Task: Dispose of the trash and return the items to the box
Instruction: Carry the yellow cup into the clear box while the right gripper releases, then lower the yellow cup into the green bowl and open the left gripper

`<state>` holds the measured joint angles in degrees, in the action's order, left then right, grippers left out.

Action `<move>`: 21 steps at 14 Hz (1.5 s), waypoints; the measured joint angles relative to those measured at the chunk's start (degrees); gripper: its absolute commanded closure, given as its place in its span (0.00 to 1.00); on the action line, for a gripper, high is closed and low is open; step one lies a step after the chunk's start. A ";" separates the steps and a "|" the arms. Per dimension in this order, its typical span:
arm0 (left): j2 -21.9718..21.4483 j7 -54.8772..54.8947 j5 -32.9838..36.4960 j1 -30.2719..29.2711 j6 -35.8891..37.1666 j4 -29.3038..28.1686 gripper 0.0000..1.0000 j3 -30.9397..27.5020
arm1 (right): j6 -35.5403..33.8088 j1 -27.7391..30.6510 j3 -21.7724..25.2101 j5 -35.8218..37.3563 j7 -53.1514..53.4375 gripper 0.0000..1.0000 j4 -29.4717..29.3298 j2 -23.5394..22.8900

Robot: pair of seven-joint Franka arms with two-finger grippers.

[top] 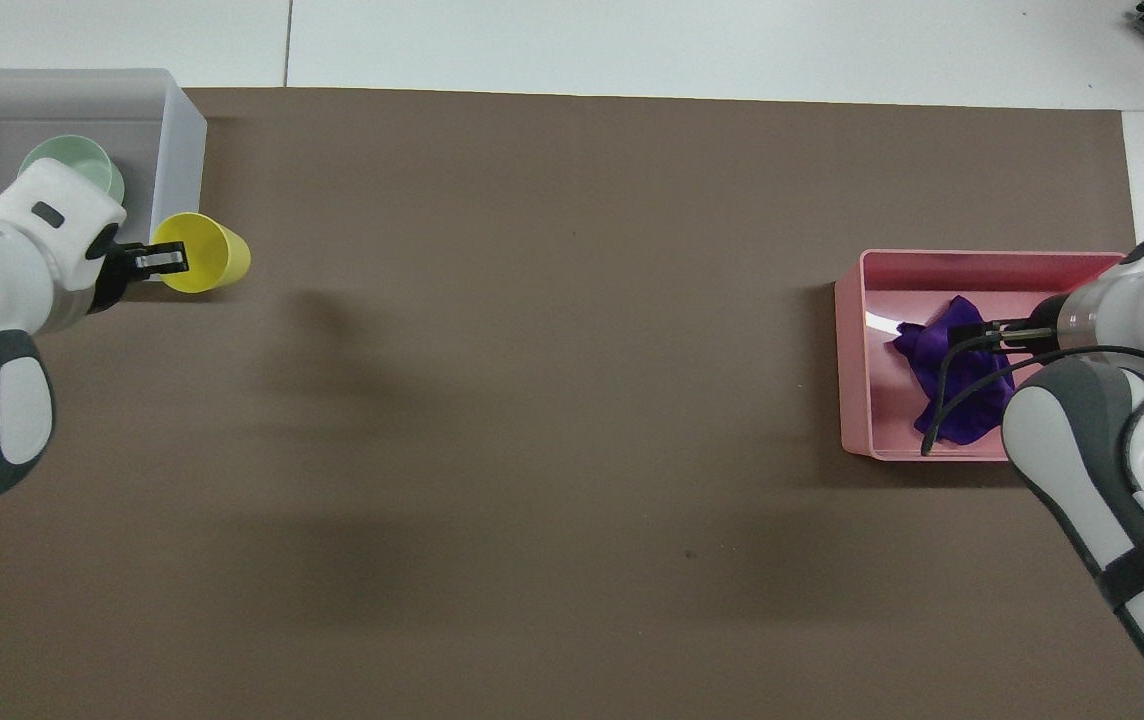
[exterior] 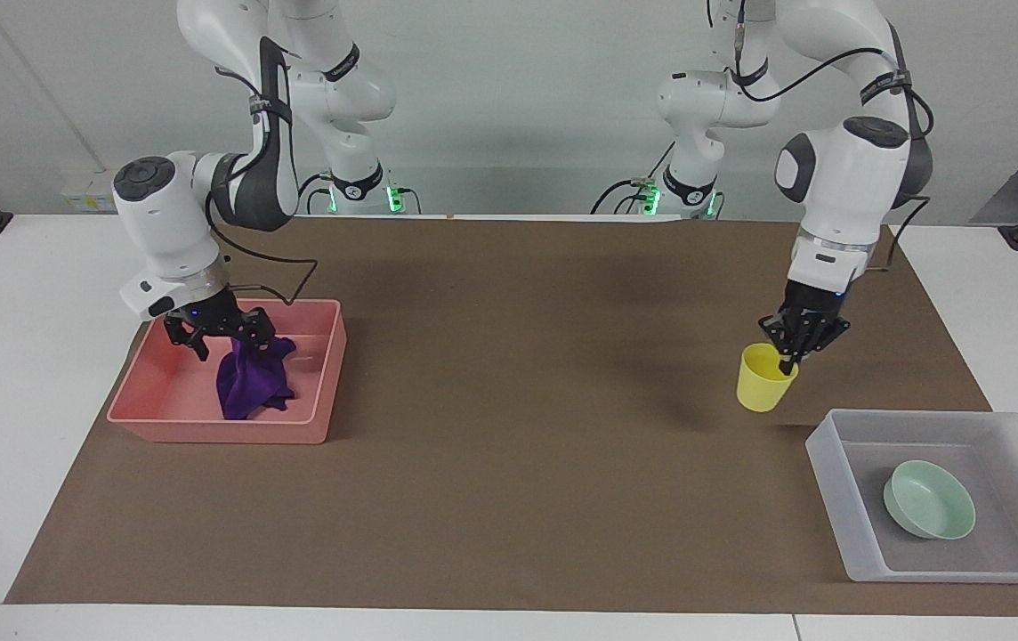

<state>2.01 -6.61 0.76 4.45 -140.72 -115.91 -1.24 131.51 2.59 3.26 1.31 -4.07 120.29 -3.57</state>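
Next, my left gripper lets go of the yellow cup inside the mint-green bowl (top: 65, 190) in the translucent box.
My left gripper (exterior: 792, 358) is shut on the rim of the yellow cup (exterior: 763, 381) and holds it in the air over the mat, beside the translucent box (exterior: 829, 463). In the overhead view the cup (top: 204, 264) hangs at the box's wall (top: 184, 130) with the left gripper (top: 158, 260) on it. The mint-green bowl (exterior: 929, 499) lies in the box; my left arm partly covers the bowl (top: 72, 160) in the overhead view. The purple cloth (exterior: 249, 387) lies in the pink bin (exterior: 215, 432). My right gripper (exterior: 226, 343) is open just above it.
The brown mat (exterior: 509, 463) covers most of the table. The pink bin (top: 852, 360) stands at the right arm's end with the cloth (top: 932, 350) in it, and the box stands at the left arm's end, farther from the robots.
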 measured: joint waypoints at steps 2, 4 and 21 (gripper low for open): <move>3.83 3.11 0.00 -4.11 0.28 5.40 1.00 0.02 | -2.44 -3.52 -0.08 0.05 5.23 0.00 -0.89 0.68; 8.11 4.19 0.00 -7.26 0.90 11.08 1.00 0.07 | -8.82 -4.85 -0.13 0.25 6.91 0.00 -4.76 1.23; 28.83 7.13 0.00 -15.89 1.03 26.88 0.38 0.58 | -41.69 -3.70 0.20 0.35 4.72 0.00 -27.45 6.37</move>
<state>30.84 0.51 0.76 -11.44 -139.69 -89.03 -0.66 89.82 -1.12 3.46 1.66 0.66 92.84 2.80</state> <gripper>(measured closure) 0.916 0.000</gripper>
